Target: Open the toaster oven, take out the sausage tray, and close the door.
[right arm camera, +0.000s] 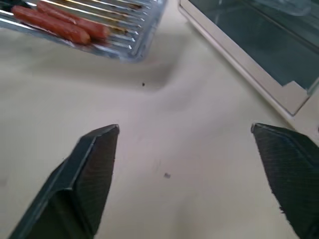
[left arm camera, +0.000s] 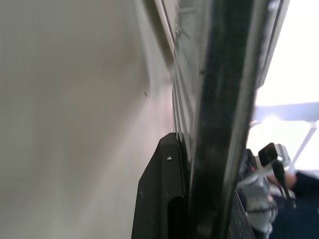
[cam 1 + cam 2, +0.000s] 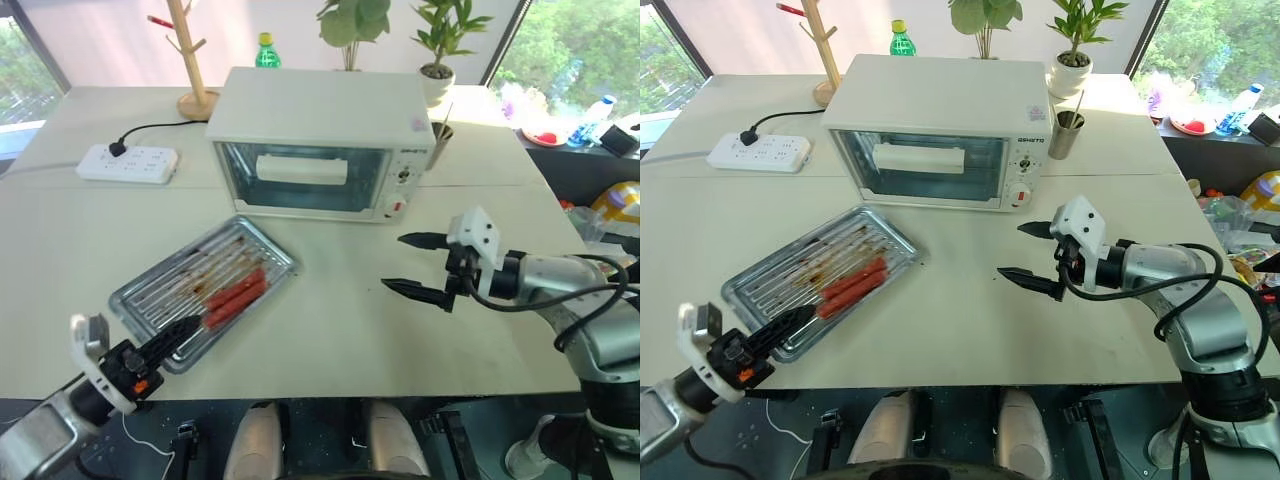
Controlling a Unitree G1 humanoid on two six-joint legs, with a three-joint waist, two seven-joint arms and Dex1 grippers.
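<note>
I should let go of the sausage tray with my left gripper on the table straight (image 3: pixel 310 280) in front of the oven's glass door.
The white toaster oven (image 3: pixel 320 140) stands at the back middle of the table, its glass door (image 3: pixel 300 178) closed upright with the white bar handle across it. The sausage tray (image 3: pixel 150 290) is held up off the table by my left gripper, in front of the oven to the left, with two red sausages (image 3: pixel 235 292) on its wire rack. My left gripper (image 3: pixel 186 328) is shut on the tray's rim by its near corner, one finger beneath it. My right gripper (image 3: pixel 415 266) hangs wide open above the table to the right of the tray, in front of the oven's knob panel, with nothing between its fingers.
A white power strip (image 3: pixel 128 161) with a black cable lies back left. A wooden stand (image 3: pixel 195 60), a green bottle (image 3: pixel 266 50) and potted plants (image 3: pixel 440 40) stand behind the oven. A metal cup (image 3: pixel 440 140) sits at its right.
</note>
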